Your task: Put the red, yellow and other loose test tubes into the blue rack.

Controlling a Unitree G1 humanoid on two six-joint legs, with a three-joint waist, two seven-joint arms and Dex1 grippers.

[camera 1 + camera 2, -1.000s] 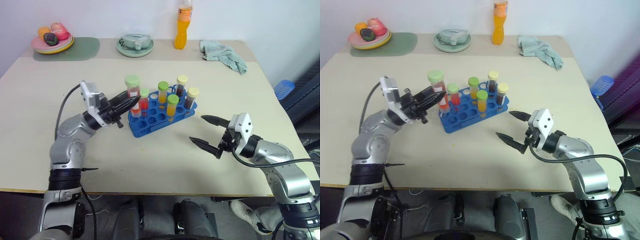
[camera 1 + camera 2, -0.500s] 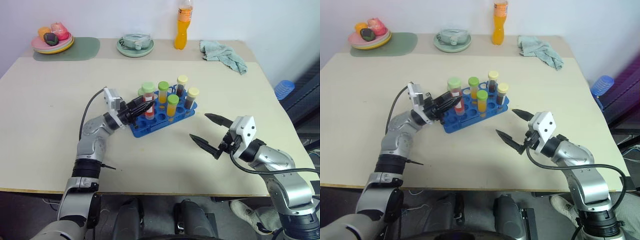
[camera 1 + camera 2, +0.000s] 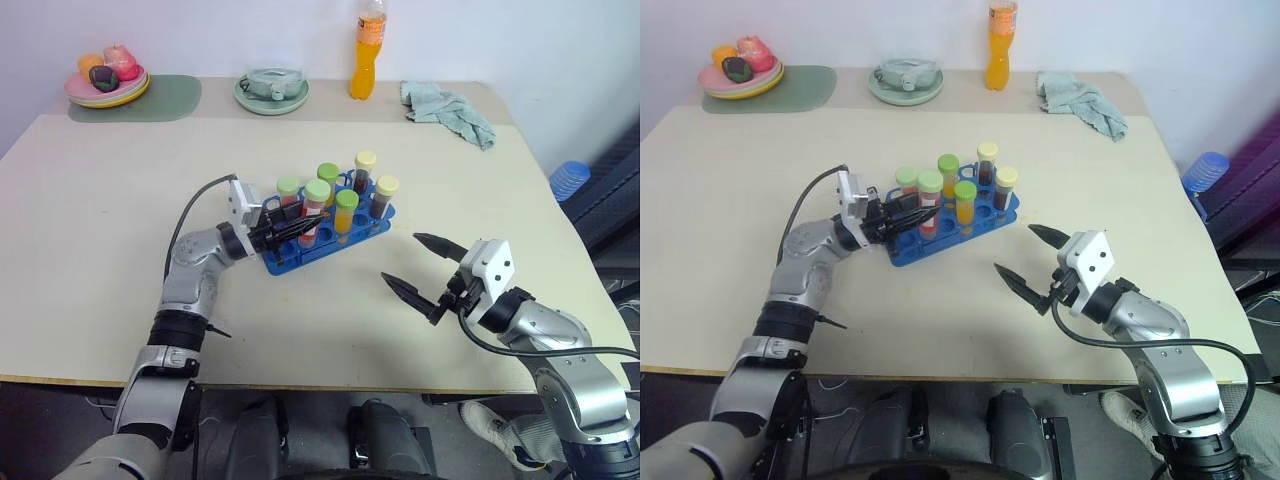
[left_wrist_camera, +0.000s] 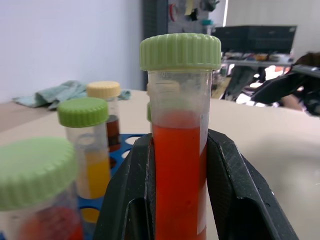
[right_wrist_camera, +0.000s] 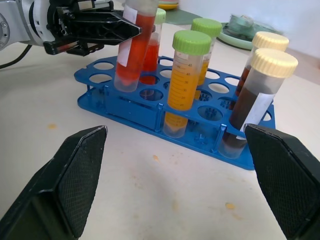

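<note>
The red test tube, its lower end at a hole, will be let go by my left gripper in the blue rack's front row, before the other red tube (image 3: 306,240).
The blue rack (image 3: 300,255) stands mid-table with several capped test tubes upright in it: red (image 3: 288,192), yellow (image 3: 346,208) and dark brown (image 3: 384,195). My left gripper (image 3: 298,227) reaches in from the rack's left and is shut on a red test tube (image 4: 177,165) with a pale green cap (image 3: 317,190). That tube leans slightly, its lower end (image 5: 125,82) at a hole near the rack's front left corner. My right gripper (image 3: 400,260) hovers open over bare table to the right of the rack, its fingers (image 5: 80,175) wide apart and holding nothing.
Along the table's far edge stand an orange drink bottle (image 3: 366,50), a green dish (image 3: 270,92), a plate of fruit (image 3: 105,82) on a green mat (image 3: 160,100), and a crumpled cloth (image 3: 447,108). A blue ribbed cup (image 3: 568,178) sits beyond the right edge.
My left gripper has carried the red tube right and down, from beside the rack's left end to over its front holes. The right gripper has shifted slightly toward the front right, open.
</note>
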